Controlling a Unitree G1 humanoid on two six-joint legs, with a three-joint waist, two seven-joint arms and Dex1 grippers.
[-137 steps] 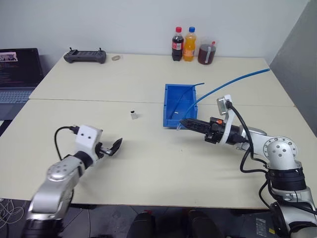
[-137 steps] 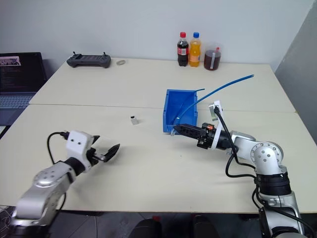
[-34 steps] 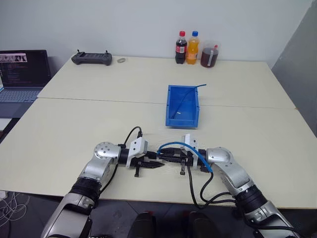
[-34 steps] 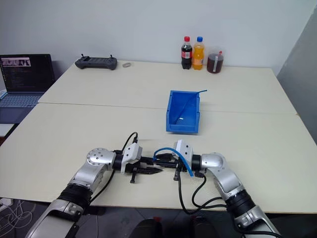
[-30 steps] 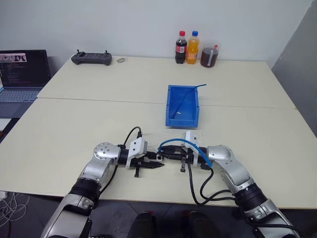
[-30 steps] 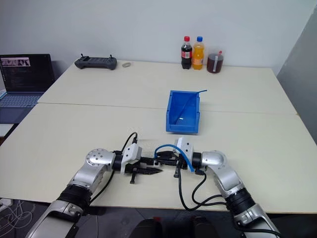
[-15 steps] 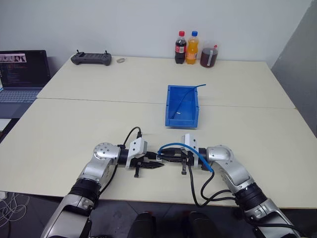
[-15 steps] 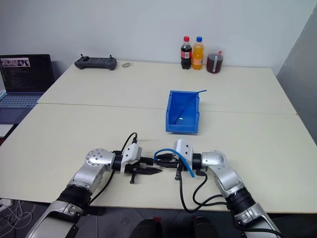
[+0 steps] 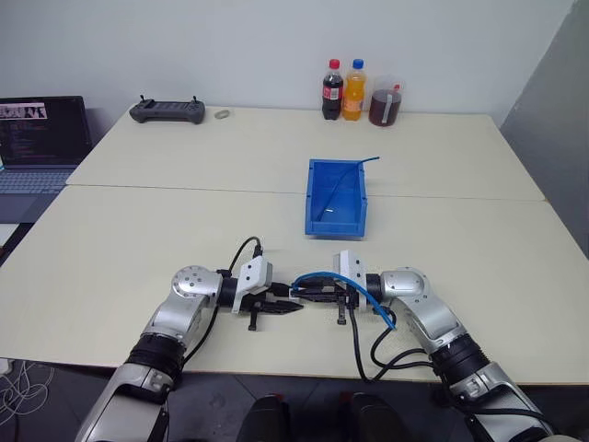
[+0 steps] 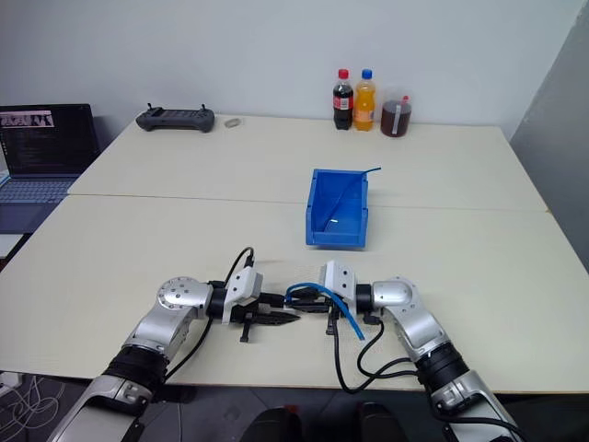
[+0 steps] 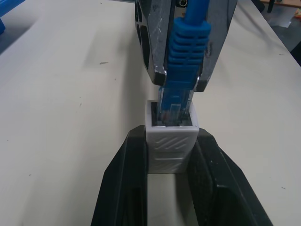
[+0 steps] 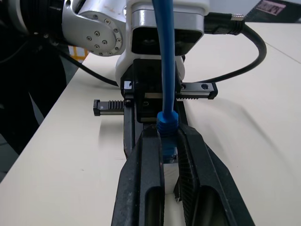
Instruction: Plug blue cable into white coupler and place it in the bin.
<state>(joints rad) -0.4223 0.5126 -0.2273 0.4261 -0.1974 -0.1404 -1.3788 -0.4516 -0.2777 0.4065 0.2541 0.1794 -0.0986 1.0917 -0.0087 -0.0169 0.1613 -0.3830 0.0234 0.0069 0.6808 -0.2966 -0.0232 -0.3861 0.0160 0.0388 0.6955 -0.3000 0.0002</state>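
Observation:
The thin blue cable is in the bin. My right gripper needs to let go of the blue cable and white coupler at the middle of the bottom in the bin (image 9: 335,201), beside that thin blue cable.
Near the table's front edge my two grippers meet tip to tip. My left gripper (image 11: 170,139) is shut on the white coupler (image 11: 171,143), whose opening faces the other hand. My right gripper (image 12: 168,134) is shut on the blue cable (image 12: 165,56) at its ribbed boot (image 11: 187,52). The clear plug (image 11: 174,109) sits in the coupler's opening. The cable loops back over my right wrist (image 9: 342,275). The bin (image 9: 314,198) stands farther back, at mid table, apart from both hands.
A thin blue cable (image 9: 345,180) lies in the bin, its end poking over the back right corner. Two bottles (image 9: 332,89) and a cup of dark drink (image 9: 384,101) stand at the far edge. A black controller (image 9: 167,110) and a laptop (image 9: 37,138) sit far left.
Earlier the grippers were far apart, the coupler lay on the table and the right gripper held the cable by the bin. Now both meet at the front. Over the last second, hardly anything moved.

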